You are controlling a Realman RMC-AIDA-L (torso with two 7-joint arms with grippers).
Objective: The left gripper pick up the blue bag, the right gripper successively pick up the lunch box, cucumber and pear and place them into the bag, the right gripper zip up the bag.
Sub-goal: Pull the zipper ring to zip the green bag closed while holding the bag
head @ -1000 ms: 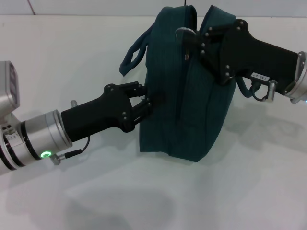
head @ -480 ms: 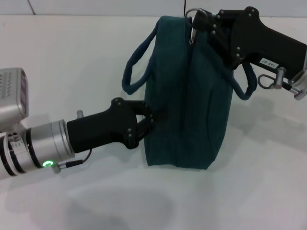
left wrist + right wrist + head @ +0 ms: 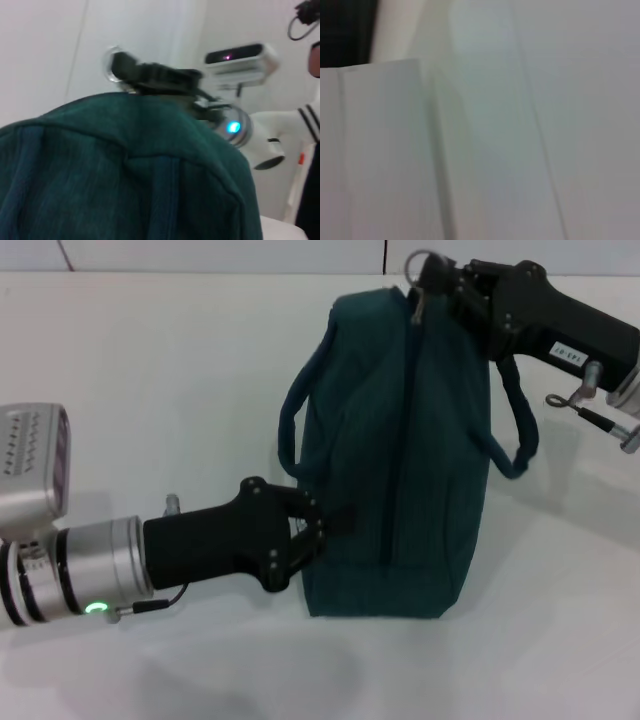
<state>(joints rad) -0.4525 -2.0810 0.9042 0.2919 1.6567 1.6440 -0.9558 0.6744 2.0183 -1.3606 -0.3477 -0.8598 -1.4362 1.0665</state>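
Observation:
Left gripper holds low, far from zipper pull; it should take the bag's upper side [image 3: 363, 352] before my right gripper pulls further.
The dark teal-blue bag [image 3: 400, 460] stands upright on the white table, its zip line running down its middle and closed along the part I can see. My left gripper [image 3: 318, 525] is shut on the bag's lower near-left edge. My right gripper [image 3: 425, 280] is at the bag's top far end, shut on the zipper pull with its metal ring [image 3: 418, 260]. The left wrist view shows the bag's fabric [image 3: 125, 185] up close and the right gripper [image 3: 150, 77] above it. The lunch box, cucumber and pear are not in view.
The bag's two handles hang loose, one on the left [image 3: 296, 420] and one on the right [image 3: 520, 430]. The white table [image 3: 150, 360] spreads all around. The right wrist view shows only pale surfaces and a dark area at the upper left.
The right gripper has moved back along the bag's top with the zipper pull. The bag's mouth has closed and the bag stands more upright. The left gripper has lowered slightly.

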